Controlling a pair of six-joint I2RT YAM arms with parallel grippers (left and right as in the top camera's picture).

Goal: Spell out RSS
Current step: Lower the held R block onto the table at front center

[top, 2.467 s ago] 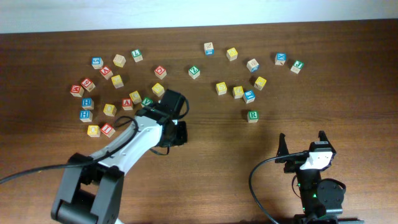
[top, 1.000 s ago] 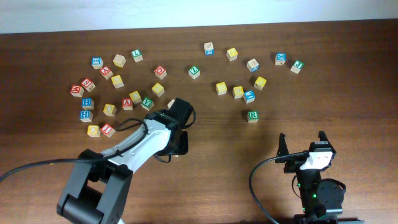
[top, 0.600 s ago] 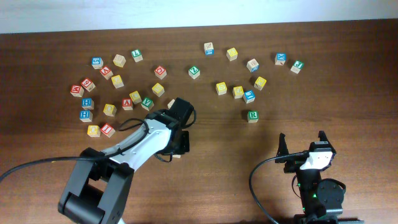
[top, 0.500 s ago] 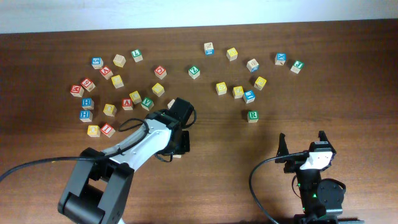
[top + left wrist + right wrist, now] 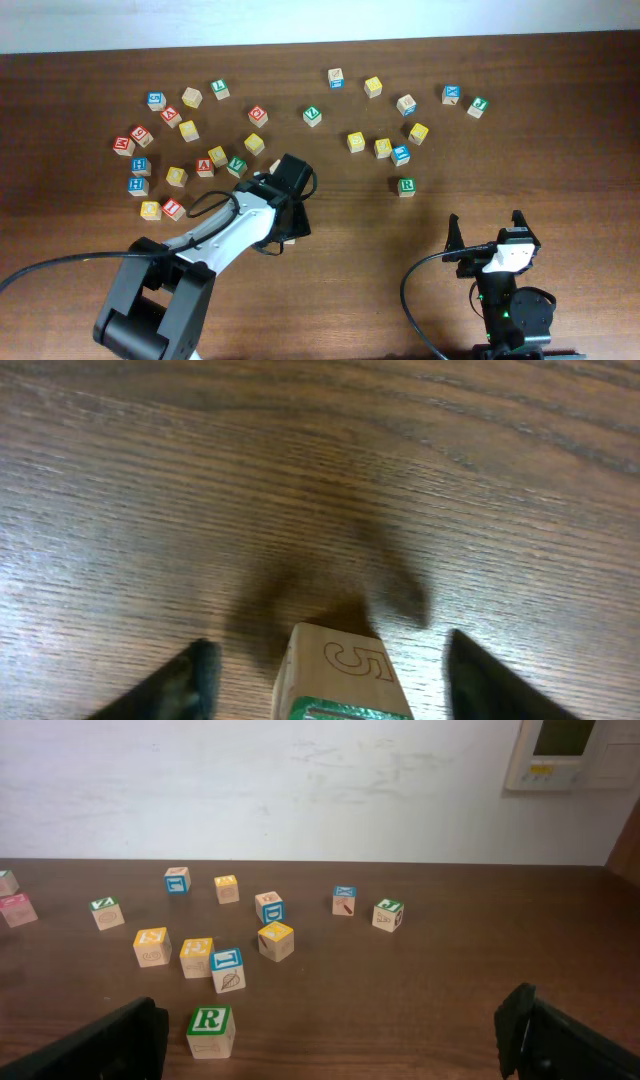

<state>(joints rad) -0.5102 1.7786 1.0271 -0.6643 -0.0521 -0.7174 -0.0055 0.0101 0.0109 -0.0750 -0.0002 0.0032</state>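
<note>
The green-edged cube sits crooked between my left gripper's open fingers, so next I close them on its sides (image 5: 284,682) and square it before leaving it.
My left gripper (image 5: 292,226) is open low over the middle of the table. In the left wrist view its fingers (image 5: 325,665) stand on either side of a wooden cube (image 5: 345,672), not touching it. That cube rests on the table, with an outlined S-like figure on its near side and a green-edged top. The green R cube (image 5: 406,186) sits alone right of centre and also shows in the right wrist view (image 5: 210,1030). Yellow-faced cubes (image 5: 356,141) lie behind it, their letters too small to read. My right gripper (image 5: 488,228) is open and empty at the front right.
Several letter cubes cluster at the back left (image 5: 176,176). More are scattered along the back right (image 5: 451,94). A white wall (image 5: 300,780) rises behind the table's far edge.
My left arm stayed near the middle, lowering and shifting slightly as its gripper opened. The cube under it stays mostly hidden overhead. The right arm has not moved.
</note>
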